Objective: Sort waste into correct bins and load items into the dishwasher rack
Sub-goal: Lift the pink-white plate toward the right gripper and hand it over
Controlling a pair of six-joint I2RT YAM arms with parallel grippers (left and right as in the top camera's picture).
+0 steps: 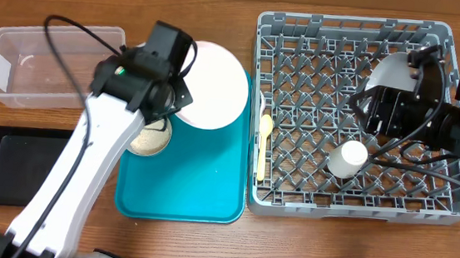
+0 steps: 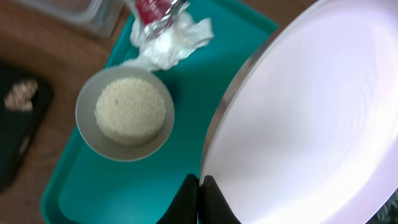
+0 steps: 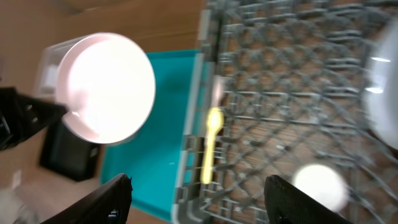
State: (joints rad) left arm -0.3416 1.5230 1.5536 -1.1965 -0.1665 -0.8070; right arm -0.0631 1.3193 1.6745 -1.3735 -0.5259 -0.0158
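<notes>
The white-pinkish plate is to be taken over next. My right gripper will grab the rack-side rim [image 1: 247, 95] [image 3: 153, 86] of the plate, opposite my left gripper.
My left gripper [image 2: 200, 186] is shut on the rim of the white-pinkish plate [image 1: 213, 86] [image 2: 311, 112] and holds it tilted over the teal tray [image 1: 183, 192]. A small bowl of rice [image 1: 150, 139] [image 2: 130, 112] sits on that tray, with the crumpled white napkin [image 2: 171, 43] and the red-and-silver wrapper [image 2: 152, 9] beside it. My right gripper [image 3: 199, 193] is open and empty above the grey rack [image 1: 348, 206]. The rack holds a white cup [image 1: 348, 159], a grey plate [image 1: 398, 73] and a yellow spoon [image 1: 264, 140] at its left edge. The fork does not show clearly.
The clear tub [image 1: 52, 59] stands at the far left. The black tray [image 1: 22, 165] lies in front of it, and a pale brown morsel [image 2: 20, 94] lies in it. The right arm's cables hang over the rack's right side.
</notes>
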